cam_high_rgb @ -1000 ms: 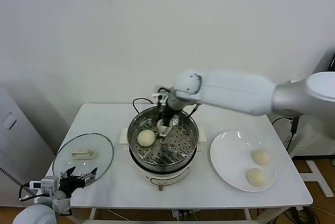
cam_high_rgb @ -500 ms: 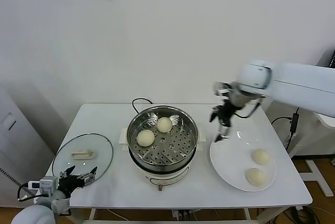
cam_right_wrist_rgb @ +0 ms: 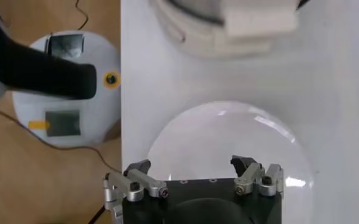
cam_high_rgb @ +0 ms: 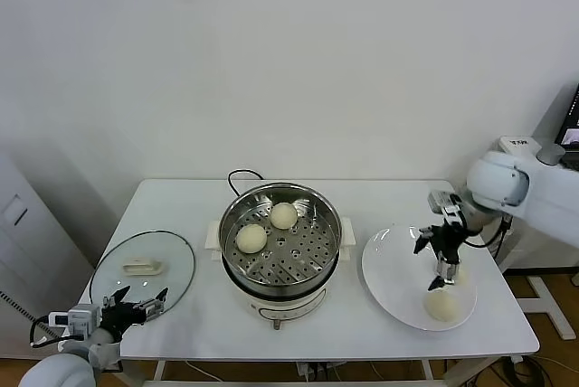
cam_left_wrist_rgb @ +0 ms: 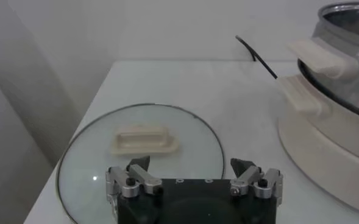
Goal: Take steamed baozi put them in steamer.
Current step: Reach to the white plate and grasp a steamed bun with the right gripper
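Observation:
I will next close my right gripper around the sides of the front baozi (cam_high_rgb: pixel 441 306) on the white plate, the one nearest the table's front edge.
The steamer (cam_high_rgb: pixel 237 265) stands mid-table with two baozi on its perforated tray, one at the back (cam_high_rgb: pixel 284 215) and one at the left (cam_high_rgb: pixel 252 238). A white plate (cam_high_rgb: pixel 389 269) on the right holds one baozi (cam_high_rgb: pixel 442 306) near its front. A second baozi on the plate is mostly hidden behind my right gripper (cam_high_rgb: pixel 441 278). That gripper hangs open and empty just above the plate. The right wrist view shows its spread fingers (cam_right_wrist_rgb: pixel 191 165) over the bare plate (cam_right_wrist_rgb: pixel 228 137). My left gripper (cam_high_rgb: pixel 136 304) is parked open at the table's front left.
A glass lid (cam_high_rgb: pixel 143 265) with a white handle lies at the left, ahead of my left gripper (cam_left_wrist_rgb: pixel 191 164) in the left wrist view (cam_left_wrist_rgb: pixel 142 143). A black cord (cam_high_rgb: pixel 237 174) runs behind the steamer. The steamer's base (cam_left_wrist_rgb: pixel 325 140) stands to the lid's right.
My right gripper left a baozi in the steamer, rose out, swung right and came down over the plate. The left arm has not moved.

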Tool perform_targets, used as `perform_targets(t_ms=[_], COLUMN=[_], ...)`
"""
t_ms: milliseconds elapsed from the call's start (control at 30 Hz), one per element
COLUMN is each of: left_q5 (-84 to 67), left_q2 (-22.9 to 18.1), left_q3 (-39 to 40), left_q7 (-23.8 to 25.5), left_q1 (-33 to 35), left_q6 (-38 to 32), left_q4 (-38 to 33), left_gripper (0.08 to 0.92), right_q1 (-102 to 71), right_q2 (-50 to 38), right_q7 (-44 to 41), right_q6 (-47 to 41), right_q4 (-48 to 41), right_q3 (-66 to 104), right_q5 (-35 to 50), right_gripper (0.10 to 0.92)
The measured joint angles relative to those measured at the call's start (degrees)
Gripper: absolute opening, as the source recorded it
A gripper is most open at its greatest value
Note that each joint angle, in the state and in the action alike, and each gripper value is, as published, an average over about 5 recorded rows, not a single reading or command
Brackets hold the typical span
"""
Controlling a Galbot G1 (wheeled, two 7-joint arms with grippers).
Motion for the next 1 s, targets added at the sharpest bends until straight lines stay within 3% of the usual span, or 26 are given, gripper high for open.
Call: perform_targets(t_ms=[733,833,1000], left_q5=[0.21,0.21,0.21], left_q2=[-0.04,-0.08,-0.10], left_q3=[0.54,0.54,0.51], left_q7=[-0.05,-0.04,-0.03], left_q1=[0.10,0.09,0.21], left_q6=[0.11,0.10,0.04], left_q4=[0.21,0.24,0.25], left_gripper=[0.823,0.823,0.823], right_q1=[-26.45,-27.76,-29.46], right_q2=[-0.12,0.24,0.70], right_q7=[0.26,0.36,0.40], right_q6=[4.47,4.45,4.18], right_q4=[-9.15,-10.01,-10.84], right_q3=[22.71,23.93,25.62], right_q5=[-15.62,-16.46,-17.02], right_gripper=[0.822,0.795,0.662])
